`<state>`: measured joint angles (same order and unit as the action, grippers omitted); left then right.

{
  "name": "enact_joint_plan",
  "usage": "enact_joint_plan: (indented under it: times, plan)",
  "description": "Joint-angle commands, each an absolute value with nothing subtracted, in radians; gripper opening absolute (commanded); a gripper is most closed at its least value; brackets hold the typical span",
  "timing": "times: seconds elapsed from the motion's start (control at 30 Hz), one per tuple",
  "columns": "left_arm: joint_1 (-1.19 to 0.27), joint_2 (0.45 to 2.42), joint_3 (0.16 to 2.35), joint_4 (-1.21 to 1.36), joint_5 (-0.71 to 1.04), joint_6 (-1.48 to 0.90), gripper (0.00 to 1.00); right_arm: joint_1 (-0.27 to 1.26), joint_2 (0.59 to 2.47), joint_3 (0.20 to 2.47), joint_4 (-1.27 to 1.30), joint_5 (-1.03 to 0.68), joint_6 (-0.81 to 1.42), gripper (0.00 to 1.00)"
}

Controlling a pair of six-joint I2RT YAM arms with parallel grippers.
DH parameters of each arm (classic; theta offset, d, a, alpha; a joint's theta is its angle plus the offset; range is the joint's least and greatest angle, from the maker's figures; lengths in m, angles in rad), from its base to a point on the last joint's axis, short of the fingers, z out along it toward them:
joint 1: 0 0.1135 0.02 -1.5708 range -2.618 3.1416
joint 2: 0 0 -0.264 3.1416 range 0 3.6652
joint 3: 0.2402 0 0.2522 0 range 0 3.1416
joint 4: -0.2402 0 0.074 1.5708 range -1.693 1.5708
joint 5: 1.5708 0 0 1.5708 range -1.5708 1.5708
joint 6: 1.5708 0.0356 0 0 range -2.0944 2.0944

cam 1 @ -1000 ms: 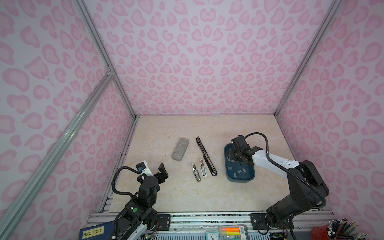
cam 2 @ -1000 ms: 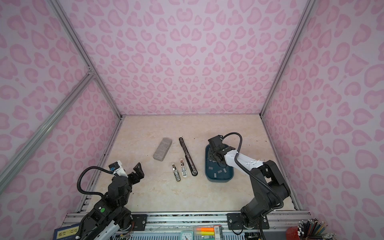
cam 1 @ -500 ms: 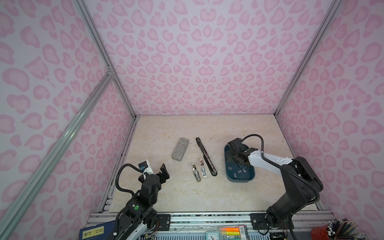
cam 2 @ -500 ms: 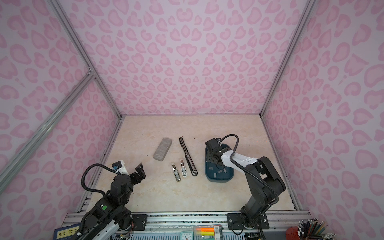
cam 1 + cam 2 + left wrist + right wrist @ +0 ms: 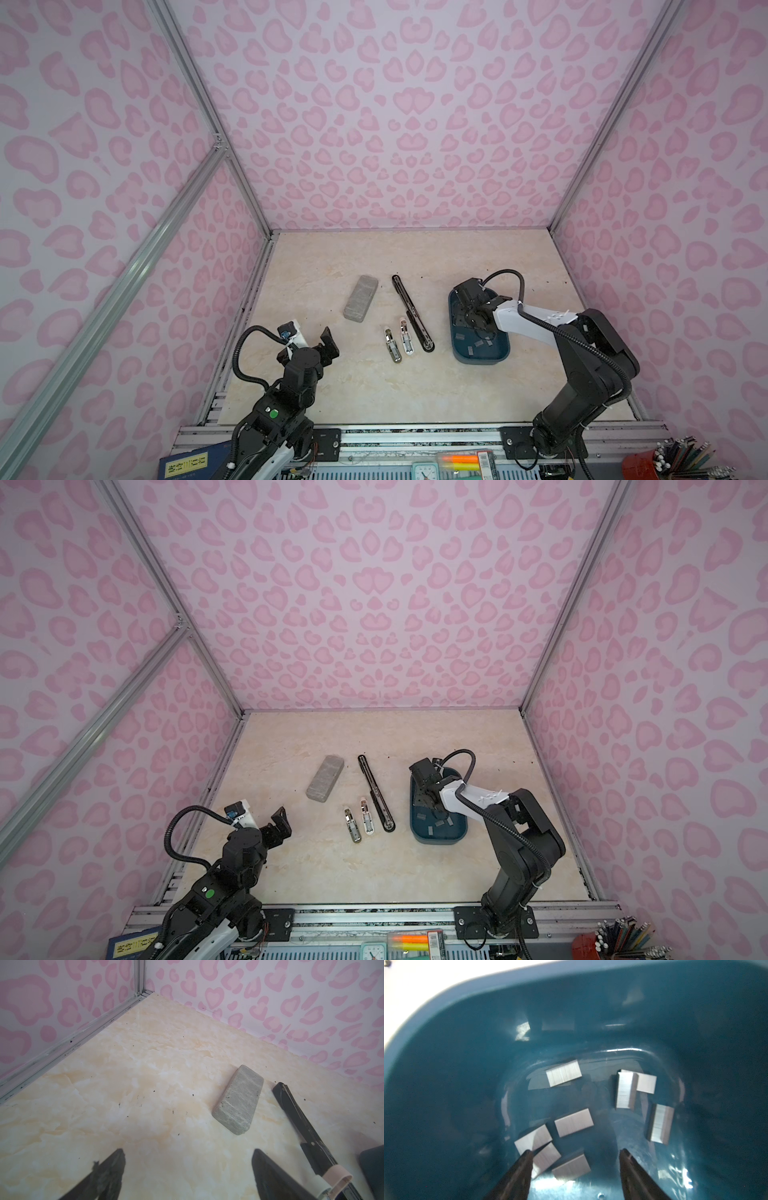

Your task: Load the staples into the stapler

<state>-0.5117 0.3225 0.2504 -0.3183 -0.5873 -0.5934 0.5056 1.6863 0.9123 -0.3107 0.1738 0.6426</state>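
Note:
My right gripper has the nearest staple lying crosswise at its fingers' ends, so it should line the staple up with the fingers and pinch its long sides [image 5: 568, 1162] before lifting.
The black stapler [image 5: 411, 313] lies opened out flat in a long line mid-table, and it also shows in the left wrist view [image 5: 299, 1118]. Several small grey staples [image 5: 573, 1122] lie loose on the floor of a blue tray [image 5: 478, 360]. My right gripper [image 5: 575, 1151] is down inside that tray, open, with staples beside and between its fingertips [image 5: 527, 1157] and none held. In a top view the right gripper [image 5: 467, 316] is at the tray's far end. My left gripper [image 5: 309, 347] hovers open over bare table near the front left, holding nothing [image 5: 187, 1153].
A grey speckled block [image 5: 360, 298] lies left of the stapler. Two small pieces, one silver [image 5: 392, 345] and one white and pink [image 5: 406, 336], lie side by side near the stapler's front end. Pink patterned walls close in three sides.
My right gripper has shifted a little leftward inside the tray and its jaws stand slightly wider. The left arm has hardly moved.

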Motion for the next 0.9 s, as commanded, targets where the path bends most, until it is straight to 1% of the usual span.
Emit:
enact_joint_plan:
  times: [0.0,0.17,0.37,0.53,0.77,0.87]
  plan:
    - [-0.511,0.331,0.263,-0.296,-0.607,-0.603,0.96,0.507,1.691,0.910,-0.326,0.206,0.638,0.65]
    - [-0.511,0.334,0.264,-0.294,-0.606,-0.603,0.96,0.506,1.683,0.895,-0.328,0.213,0.644,0.63]
    - [-0.511,0.333,0.265,-0.294,-0.605,-0.602,0.96,0.505,1.672,0.876,-0.327,0.212,0.656,0.54]
    - [-0.511,0.334,0.264,-0.293,-0.604,-0.601,0.96,0.505,1.656,0.861,-0.337,0.221,0.663,0.50]
    - [-0.510,0.332,0.263,-0.293,-0.603,-0.601,0.96,0.503,1.633,0.840,-0.341,0.230,0.665,0.47]
    - [-0.511,0.331,0.263,-0.293,-0.604,-0.601,0.96,0.500,1.635,0.843,-0.333,0.225,0.658,0.43]
